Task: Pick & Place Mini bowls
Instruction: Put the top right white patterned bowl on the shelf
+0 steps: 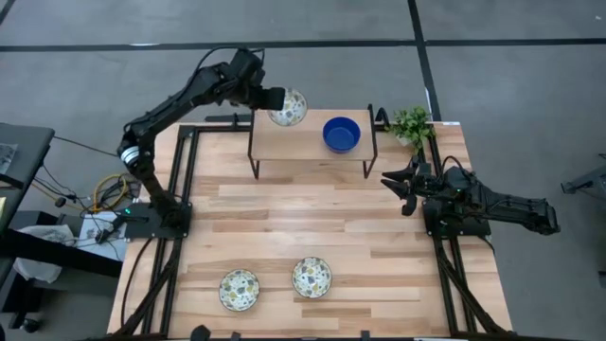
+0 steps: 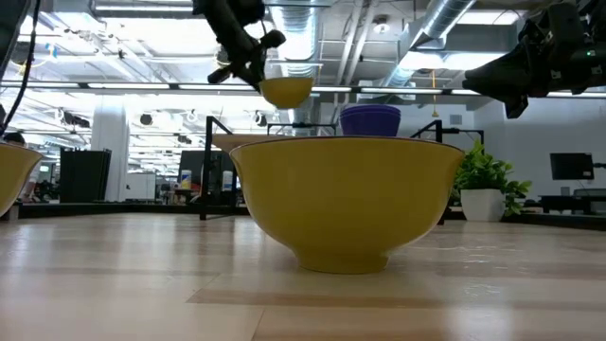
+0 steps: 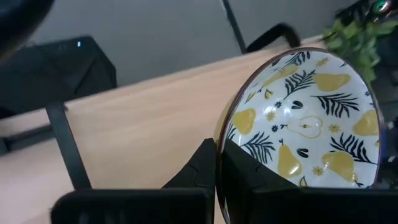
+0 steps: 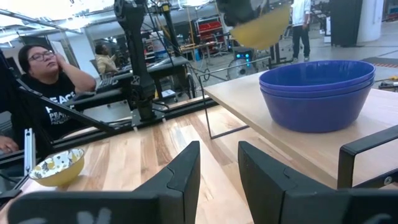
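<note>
Next, my left gripper lets go of the patterned mini bowl on the raised wooden shelf (image 1: 291, 130) next to the blue mini bowls.
My left gripper (image 1: 275, 102) is shut on a mini bowl (image 1: 288, 107), white with a yellow pear and leaf pattern inside, above the far left corner of a raised wooden shelf (image 1: 294, 142). Blue mini bowls (image 1: 341, 134), stacked as the right wrist view shows (image 4: 317, 93), stand on the shelf's right part. Two more patterned mini bowls (image 1: 239, 289) (image 1: 311, 277) rest on their bases near the table's front edge. My right gripper (image 1: 407, 185) waits open at the table's right side, holding nothing. My left gripper holds the patterned bowl by its rim (image 3: 219, 140), one finger inside the bowl (image 3: 249, 183) and one outside (image 3: 202, 171). The fingers come slanting down from the table's left. The bowl hangs clear above the shelf (image 2: 286, 90), mouth roughly up.
A small green plant (image 1: 410, 123) stands at the far right corner beside the shelf. Black frame rails (image 1: 180, 180) run along the table's left and right sides. Bare wood (image 1: 312, 218) lies between the shelf and the near bowls. People sit beyond the table (image 4: 43, 68).
</note>
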`<state>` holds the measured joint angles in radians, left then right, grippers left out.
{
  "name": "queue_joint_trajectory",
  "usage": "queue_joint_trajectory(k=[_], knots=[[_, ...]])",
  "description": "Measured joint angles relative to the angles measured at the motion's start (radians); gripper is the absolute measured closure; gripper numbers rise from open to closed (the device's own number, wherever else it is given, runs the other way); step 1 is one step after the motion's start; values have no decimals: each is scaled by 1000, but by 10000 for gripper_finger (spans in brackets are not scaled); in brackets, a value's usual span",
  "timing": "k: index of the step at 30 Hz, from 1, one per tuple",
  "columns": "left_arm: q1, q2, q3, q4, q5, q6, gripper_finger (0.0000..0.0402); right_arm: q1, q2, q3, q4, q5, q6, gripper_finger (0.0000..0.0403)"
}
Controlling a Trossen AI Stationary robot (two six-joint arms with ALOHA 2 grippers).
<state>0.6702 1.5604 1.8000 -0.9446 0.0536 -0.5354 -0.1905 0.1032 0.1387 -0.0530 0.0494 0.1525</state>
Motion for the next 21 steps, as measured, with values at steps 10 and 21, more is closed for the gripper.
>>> queue_joint_trajectory(k=[10, 21], knots=[[-7, 69, 0, -46, 8, 5, 393, 0, 0, 0, 0, 0, 2, 305], [-18, 100, 0, -88, 51, 52, 393, 0, 0, 0, 0, -1, 4, 305]])
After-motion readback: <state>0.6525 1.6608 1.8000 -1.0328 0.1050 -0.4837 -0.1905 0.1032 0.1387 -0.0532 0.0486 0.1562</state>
